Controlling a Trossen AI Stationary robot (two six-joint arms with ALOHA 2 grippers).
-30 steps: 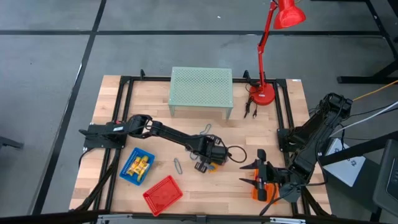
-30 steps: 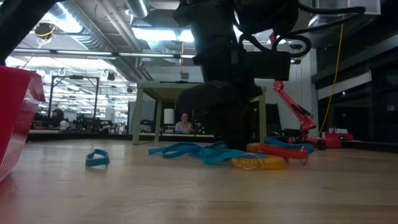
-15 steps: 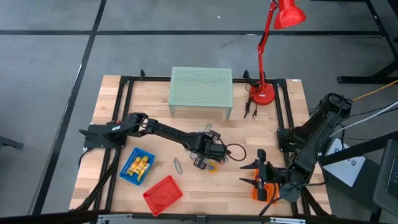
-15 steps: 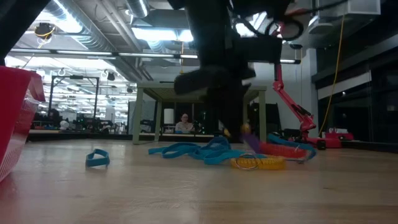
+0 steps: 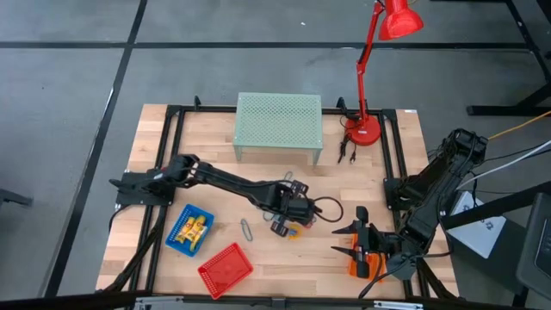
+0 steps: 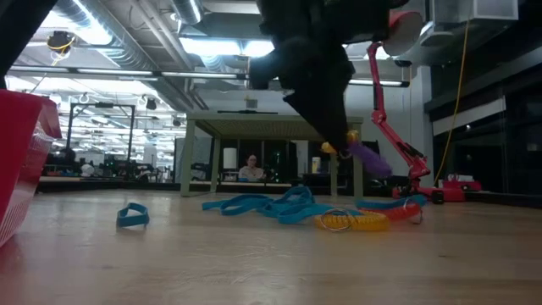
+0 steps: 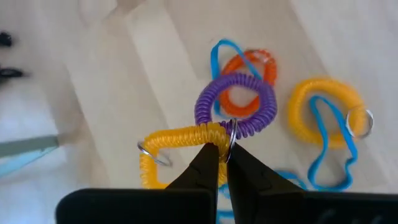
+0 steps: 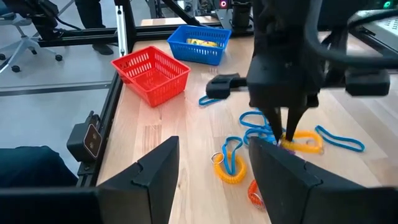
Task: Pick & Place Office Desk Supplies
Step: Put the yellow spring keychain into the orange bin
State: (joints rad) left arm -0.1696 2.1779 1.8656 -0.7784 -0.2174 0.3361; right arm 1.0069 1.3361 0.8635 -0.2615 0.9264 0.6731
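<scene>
The purple coil's metal ring is pinched together with the yellow coil in my left gripper, so I should put both down and pick up the yellow coil alone (image 7: 183, 137).
My left gripper (image 5: 288, 226) hangs above the pile of supplies at mid-table, shut on a purple coil ring (image 7: 236, 102) and a yellow coil (image 7: 177, 140). Under them, an orange coil (image 7: 264, 62), a second yellow coil (image 7: 323, 112) and blue loops (image 6: 254, 204) lie flat on the wood. One blue loop (image 6: 133, 214) lies apart, toward the baskets. My right gripper (image 5: 357, 245) waits half open over the near right part of the table. My left gripper (image 7: 222, 155) pinches, between its two fingertips, the spot where the purple coil and the yellow coil meet, at a metal ring (image 7: 231, 130). The fingers come from above, pointing down. Both coils hang below the tips, lifted clear of the table (image 6: 368, 157).
A blue basket (image 5: 176, 234) with yellow pieces and a red basket (image 5: 225, 269) stand near the left front. A green mesh shelf (image 5: 278, 127) and a red lamp (image 5: 370, 77) stand at the far side. An orange basket (image 5: 362, 263) sits under the right arm.
My left gripper has risen from the pile, staying shut. The purple coil and the yellow coil have come up with it and now hang clear of the table; the other coils and blue loops have stayed on the wood.
</scene>
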